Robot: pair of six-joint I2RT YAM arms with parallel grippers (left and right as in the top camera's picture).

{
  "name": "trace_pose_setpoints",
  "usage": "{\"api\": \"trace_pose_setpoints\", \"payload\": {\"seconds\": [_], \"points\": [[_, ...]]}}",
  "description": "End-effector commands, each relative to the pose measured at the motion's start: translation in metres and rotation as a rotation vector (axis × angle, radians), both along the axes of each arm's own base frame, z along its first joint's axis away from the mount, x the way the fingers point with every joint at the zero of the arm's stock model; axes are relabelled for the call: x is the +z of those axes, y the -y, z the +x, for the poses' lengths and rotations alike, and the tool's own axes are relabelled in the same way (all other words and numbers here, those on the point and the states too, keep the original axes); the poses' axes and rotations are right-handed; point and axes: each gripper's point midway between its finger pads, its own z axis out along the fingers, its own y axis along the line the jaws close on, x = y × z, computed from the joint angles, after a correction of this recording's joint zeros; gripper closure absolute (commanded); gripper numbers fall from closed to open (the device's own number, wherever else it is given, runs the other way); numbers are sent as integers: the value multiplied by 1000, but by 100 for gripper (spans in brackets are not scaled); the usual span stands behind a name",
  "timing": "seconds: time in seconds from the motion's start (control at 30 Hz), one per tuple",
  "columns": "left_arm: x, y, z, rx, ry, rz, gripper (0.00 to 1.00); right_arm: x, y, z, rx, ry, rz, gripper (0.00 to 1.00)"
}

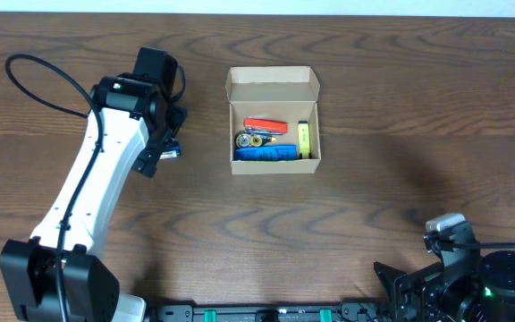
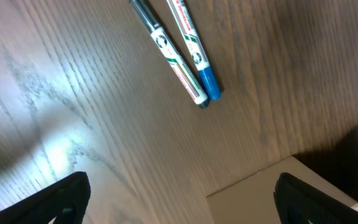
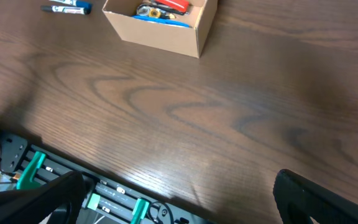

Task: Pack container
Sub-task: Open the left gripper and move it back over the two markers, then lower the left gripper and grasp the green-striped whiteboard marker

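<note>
The black-capped marker is next for my left gripper, which should go there and close on the marker's white body [image 1: 167, 155] [image 2: 183, 77], toward the end nearest the box.
The container [image 1: 273, 121] is a tan cardboard box with its lid flap open toward the far side. It holds a red item [image 1: 265, 126], a blue item [image 1: 265, 154], a yellow item [image 1: 304, 139] and a round metal piece. Two markers, one black-capped [image 2: 169, 53] and one blue-capped [image 2: 194, 50], lie side by side on the table left of the box. My left gripper [image 2: 179, 205] is open and empty above the table between the markers and the box corner [image 2: 272, 196]. My right gripper [image 3: 179, 202] is open and empty, over the table's near edge.
The dark wood table [image 1: 374, 179] carries only the box and markers. A black rail with green clips [image 3: 61, 180] runs along the near edge. My right arm [image 1: 472, 268] is folded at the near right corner. The box [image 3: 160, 28] and markers [image 3: 67, 8] show far off in the right wrist view.
</note>
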Motion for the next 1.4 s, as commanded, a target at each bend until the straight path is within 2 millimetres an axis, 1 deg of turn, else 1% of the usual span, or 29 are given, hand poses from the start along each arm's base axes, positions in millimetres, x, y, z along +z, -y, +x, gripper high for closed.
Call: {"api": "trace_pose_setpoints", "payload": {"seconds": [0.0,0.1,0.17,0.23,0.43,0.57,0.7,0.83,1.03,1.2,1.37], "points": [[-8,-1,-4,124,-27,-17,5,0,0,-1,8,2,0,1],[-13,-3,-12,319,-55,-30,5,1,0,-1,7,2,0,1],[-18,-3,-9,363,-54,-35,5,1,0,-1,7,2,0,1],[-24,-2,-3,362,-50,-36,5,1,-1,-1,8,2,0,1],[-48,-4,3,377,-103,-19,5,1,0,-1,7,2,0,1],[-63,-11,3,385,-143,-4,5,0,0,-1,8,2,0,1],[-76,-19,3,351,-156,-7,4,1,0,-1,8,2,0,1],[-92,-24,-4,363,-174,-16,4,0,0,-1,7,2,0,1],[-111,-24,-3,360,-149,-26,3,1,-1,-1,7,2,0,1],[-128,-24,-7,363,-140,-36,3,1,0,-1,8,2,0,1],[-135,-23,1,361,-97,-49,2,1,0,-1,7,2,0,1]]}}
